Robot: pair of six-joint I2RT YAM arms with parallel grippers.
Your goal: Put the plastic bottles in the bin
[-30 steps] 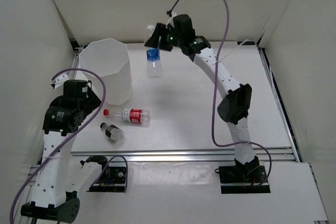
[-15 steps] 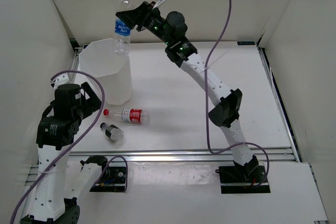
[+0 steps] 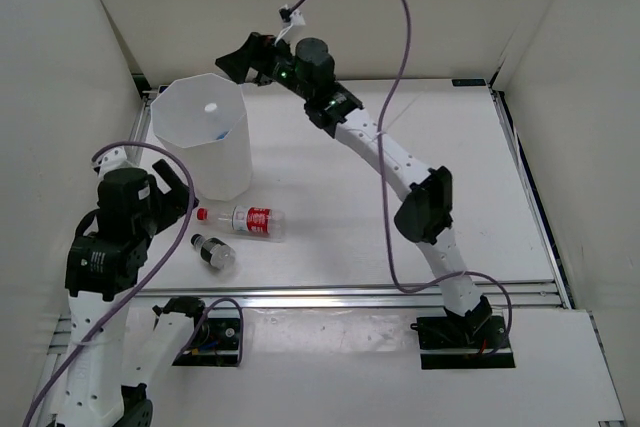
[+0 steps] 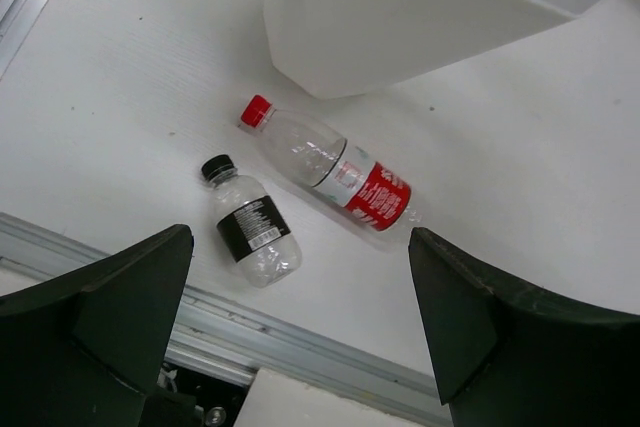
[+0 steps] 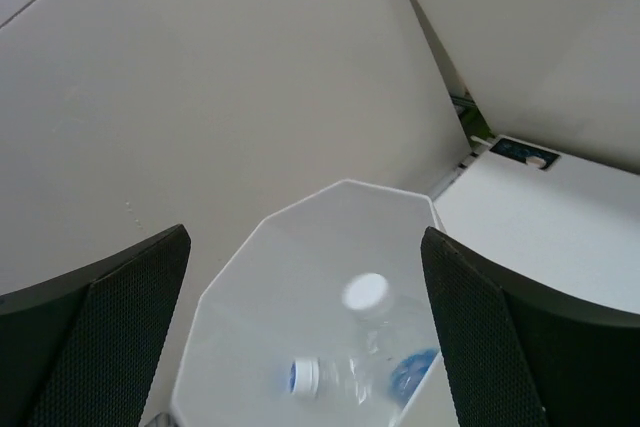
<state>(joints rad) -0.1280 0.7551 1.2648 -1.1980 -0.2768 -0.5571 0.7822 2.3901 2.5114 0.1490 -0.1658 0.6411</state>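
Next, I move my left gripper down to the dark label (image 3: 210,249) (image 4: 250,223) around the middle of the short dark-labelled bottle and close it there.
The white faceted bin (image 3: 215,169) stands at the back left. My right gripper (image 3: 243,62) hangs open above its far rim, holding nothing. Looking down between the open fingers of the right gripper (image 5: 305,237), I see the blue-labelled bottle (image 5: 400,367) with its white cap inside the bin (image 5: 290,277), beside a second clear bottle (image 5: 310,377). On the table in front of the bin lie the red-capped bottle (image 3: 250,219) (image 4: 340,172) and the short dark-labelled bottle (image 3: 212,251) (image 4: 250,229). My left gripper (image 3: 175,187) (image 4: 300,237) hovers open above these two, touching neither.
An aluminium rail (image 3: 380,295) (image 4: 250,332) runs along the table's near edge, just in front of the short bottle. White walls enclose the table on three sides. A purple cable (image 3: 395,147) loops over the right arm.
My right arm carried the blue-labelled bottle left from the table's middle to above the bin, opened, and the bottle dropped in. The left arm drew slightly nearer.
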